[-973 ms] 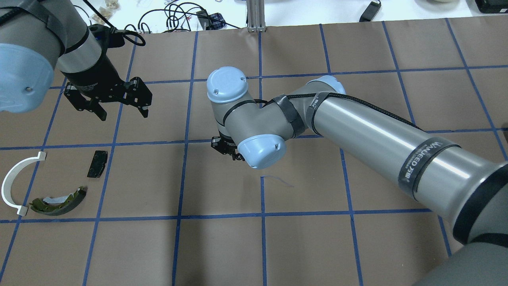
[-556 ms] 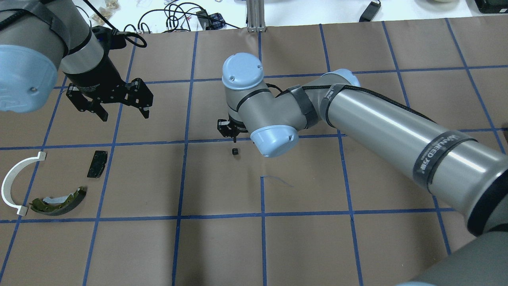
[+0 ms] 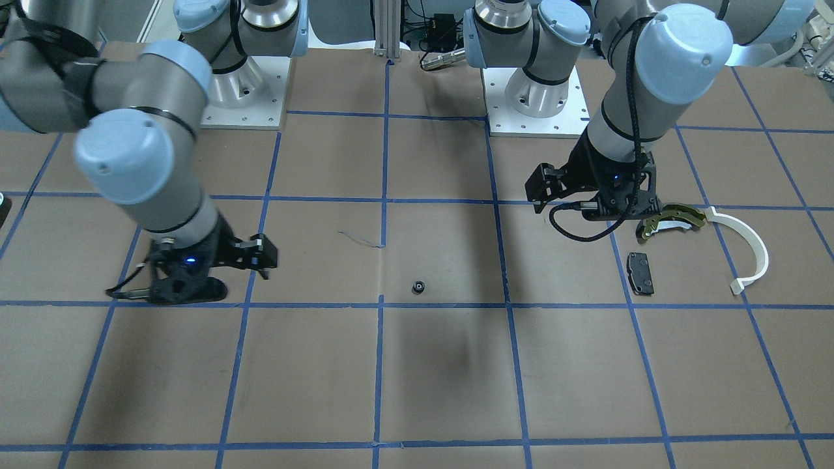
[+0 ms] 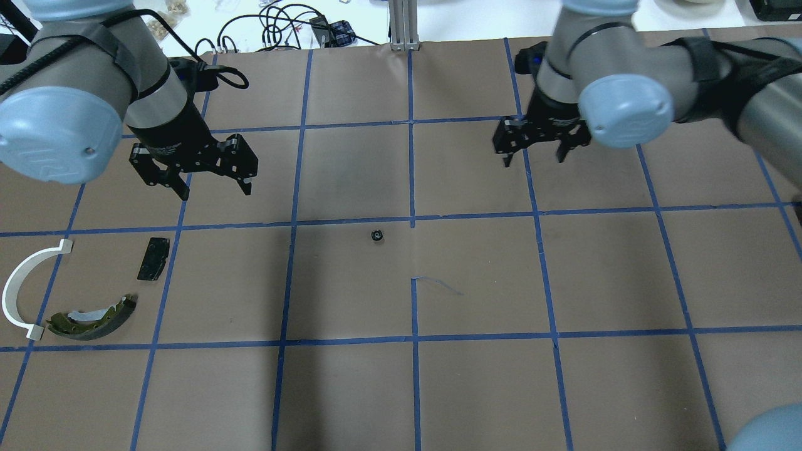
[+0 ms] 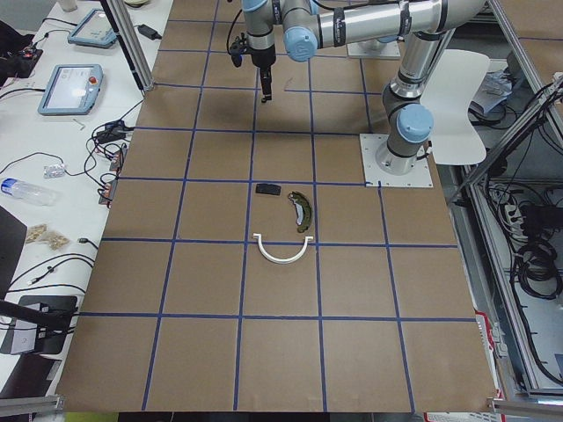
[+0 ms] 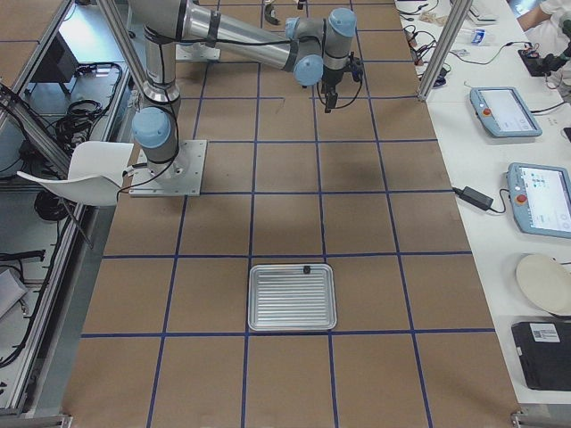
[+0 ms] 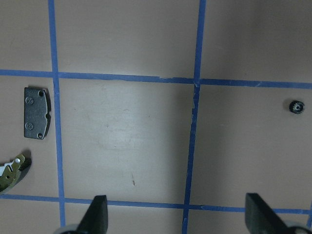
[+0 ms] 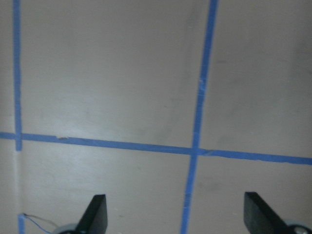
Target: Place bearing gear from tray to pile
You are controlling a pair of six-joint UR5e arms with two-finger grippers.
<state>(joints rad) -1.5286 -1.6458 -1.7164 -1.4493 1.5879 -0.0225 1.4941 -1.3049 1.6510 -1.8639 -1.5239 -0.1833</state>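
Note:
My left gripper needs to next close around the toothed outer side (image 3: 418, 288) (image 7: 296, 107) of the bearing gear, which lies alone near the center of the table.
The bearing gear (image 4: 376, 235), a small black ring, lies alone on the brown table near the centre; it also shows in the front view (image 3: 417, 286) and the left wrist view (image 7: 295, 106). The pile lies at the left: olive brake shoe (image 4: 94, 316), white arc (image 4: 19, 285), black pad (image 4: 153, 258). My left gripper (image 4: 216, 191) is open and empty, above the table between pile and gear. My right gripper (image 4: 532, 160) is open and empty, far to the right of the gear. The ridged tray (image 6: 292, 328) shows only in the exterior right view.
Blue tape lines grid the brown table. A thin bluish thread (image 4: 438, 285) lies just right of the gear. Cables and an aluminium post (image 4: 404, 25) stand at the far edge. A small dark part (image 6: 306, 268) sits at the tray's far rim.
My right gripper let go of the gear on the table, rose, then swung away to the right and further back. My left gripper shifted a little to the right.

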